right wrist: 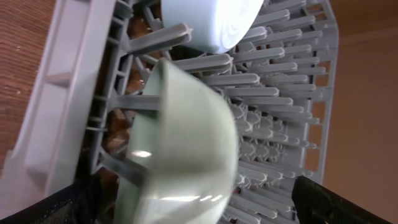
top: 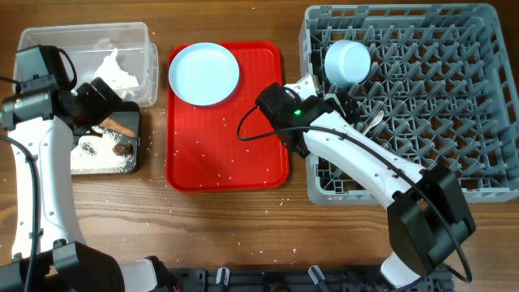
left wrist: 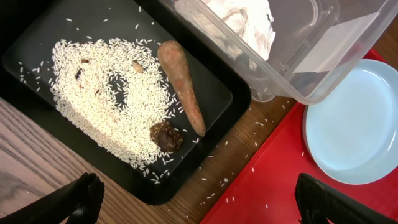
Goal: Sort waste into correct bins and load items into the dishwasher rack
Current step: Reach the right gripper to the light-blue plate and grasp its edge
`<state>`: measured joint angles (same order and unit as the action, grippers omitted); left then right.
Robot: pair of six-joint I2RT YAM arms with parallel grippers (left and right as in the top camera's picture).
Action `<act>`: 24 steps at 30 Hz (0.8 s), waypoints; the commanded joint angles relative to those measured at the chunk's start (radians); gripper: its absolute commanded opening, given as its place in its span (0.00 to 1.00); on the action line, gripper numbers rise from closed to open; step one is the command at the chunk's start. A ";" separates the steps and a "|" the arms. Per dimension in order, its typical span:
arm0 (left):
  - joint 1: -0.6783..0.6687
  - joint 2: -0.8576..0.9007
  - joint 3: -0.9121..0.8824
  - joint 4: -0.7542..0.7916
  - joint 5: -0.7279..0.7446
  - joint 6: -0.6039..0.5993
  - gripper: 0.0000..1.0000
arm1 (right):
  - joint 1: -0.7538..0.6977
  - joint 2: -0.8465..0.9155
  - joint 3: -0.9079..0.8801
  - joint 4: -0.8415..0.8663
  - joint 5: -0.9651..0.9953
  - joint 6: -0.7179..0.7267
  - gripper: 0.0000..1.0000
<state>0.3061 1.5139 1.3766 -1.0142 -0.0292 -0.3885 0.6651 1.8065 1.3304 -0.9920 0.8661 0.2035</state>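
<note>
I need to next move my right gripper over to the pale blue plate and close it on the plate's rim (top: 238,79) at the point nearest the grey rack.
My left gripper (top: 113,104) (left wrist: 196,199) is open and empty, above the black tray's (top: 136,146) (left wrist: 37,37) near corner. The tray holds white rice (top: 97,158) (left wrist: 106,93), the orange-brown stick (top: 122,127) (left wrist: 183,84) and the dark brown chunk (top: 122,149) (left wrist: 165,137). Crumpled paper (top: 113,71) (left wrist: 242,22) lies in the clear tub (top: 49,40) (left wrist: 323,56). My right gripper (top: 336,101) (right wrist: 193,205) is open around the mint-green bowl (right wrist: 186,143), which rests on its side among the grey rack's (top: 454,97) (right wrist: 56,124) pegs. The pale blue-white bowl (top: 347,62) (right wrist: 211,22) sits just beyond it. The yellow cup and red scrap are out of view.
The pale blue plate (top: 204,74) (left wrist: 354,124) lies on the flat red tray (top: 227,154) (left wrist: 267,186), which has scattered rice grains. A white spoon (top: 375,122) lies in the rack beside my right gripper. A few grains lie on the wooden table.
</note>
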 commanded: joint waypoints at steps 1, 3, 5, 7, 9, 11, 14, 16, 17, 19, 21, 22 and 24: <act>0.005 0.006 0.011 0.000 -0.006 -0.013 1.00 | -0.001 -0.093 0.069 -0.003 -0.040 0.005 1.00; 0.005 0.006 0.011 0.000 -0.006 -0.013 1.00 | -0.002 -0.134 0.133 0.002 -0.158 0.005 1.00; 0.005 0.006 0.011 0.000 -0.006 -0.013 1.00 | -0.002 -0.156 0.195 0.063 -0.384 0.001 1.00; 0.005 0.006 0.011 0.000 -0.006 -0.013 1.00 | -0.002 -0.165 0.209 0.199 -0.681 -0.048 1.00; 0.005 0.006 0.011 0.000 -0.006 -0.013 1.00 | -0.005 -0.150 0.200 0.385 -0.929 -0.041 1.00; 0.005 0.006 0.011 0.000 -0.006 -0.013 1.00 | -0.004 -0.109 0.182 0.560 -0.999 0.033 0.88; 0.005 0.006 0.011 0.000 -0.006 -0.013 1.00 | -0.004 0.026 0.181 0.762 -0.874 0.235 0.82; 0.005 0.006 0.011 0.000 -0.006 -0.013 1.00 | -0.004 0.122 0.182 0.842 -0.801 0.332 0.82; 0.005 0.006 0.011 0.000 -0.006 -0.013 1.00 | -0.004 0.182 0.182 0.872 -0.789 0.373 0.80; 0.005 0.006 0.011 0.000 -0.006 -0.013 1.00 | -0.004 0.263 0.185 0.880 -0.781 0.453 0.76; 0.005 0.006 0.011 0.000 -0.006 -0.013 1.00 | -0.004 0.324 0.188 0.879 -0.775 0.512 0.72; 0.005 0.006 0.011 0.000 -0.006 -0.013 1.00 | -0.004 0.356 0.188 0.874 -0.774 0.544 0.70; 0.005 0.006 0.011 0.000 -0.006 -0.013 1.00 | -0.004 0.396 0.188 0.872 -0.777 0.567 0.69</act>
<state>0.3061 1.5146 1.3766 -1.0145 -0.0292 -0.3885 0.6624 2.1654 1.5169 -0.1253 0.0681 0.6693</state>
